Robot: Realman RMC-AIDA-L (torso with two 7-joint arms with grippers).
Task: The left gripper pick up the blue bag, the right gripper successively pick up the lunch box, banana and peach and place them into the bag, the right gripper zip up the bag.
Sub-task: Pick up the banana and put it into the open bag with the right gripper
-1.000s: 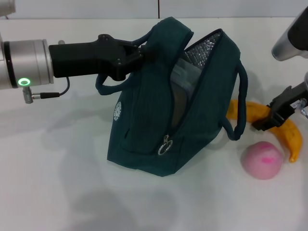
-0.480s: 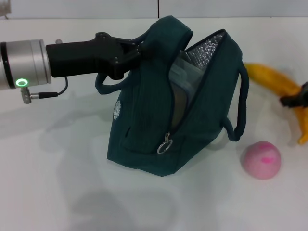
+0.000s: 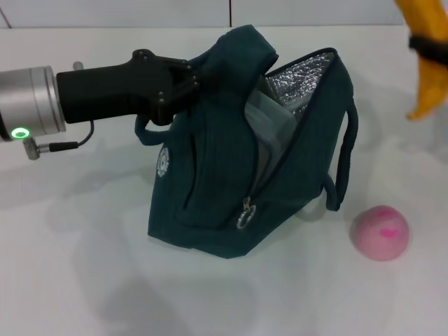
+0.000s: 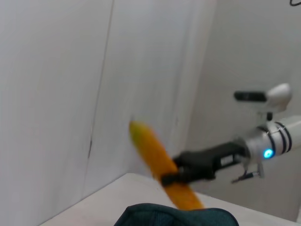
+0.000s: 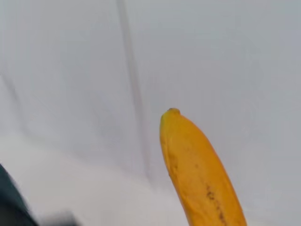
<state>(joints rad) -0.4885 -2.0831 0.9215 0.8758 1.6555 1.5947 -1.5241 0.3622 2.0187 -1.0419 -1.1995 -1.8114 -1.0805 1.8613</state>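
Note:
I will release the yellow banana upright from my right gripper in the bag's opening (image 3: 287, 117), beside the pale lunch box.
The dark blue bag (image 3: 217, 182) hangs tilted on the white table, its mouth open and showing silver lining. My left gripper (image 3: 190, 75) is shut on the bag's upper edge, holding it up. Inside the opening, the pale lunch box (image 3: 268, 117) stands on edge. High at the far right, the yellow banana (image 3: 428, 77) hangs in the air with my right gripper (image 3: 428, 46) shut around its middle. The left wrist view shows the same banana (image 4: 150, 150) and the right gripper (image 4: 175, 176) above the bag's top (image 4: 174, 215). The pink peach (image 3: 380, 233) lies right of the bag.
The white table (image 3: 84, 280) stretches around the bag, with a pale wall behind its far edge. The bag's second handle (image 3: 344, 161) loops down its right side, and the zipper pull (image 3: 245, 215) dangles at the front corner.
My right gripper has lifted the banana from the table beside the peach up to the top right. The bag has shifted slightly left and tilted slightly more in my left gripper, its mouth wider open.

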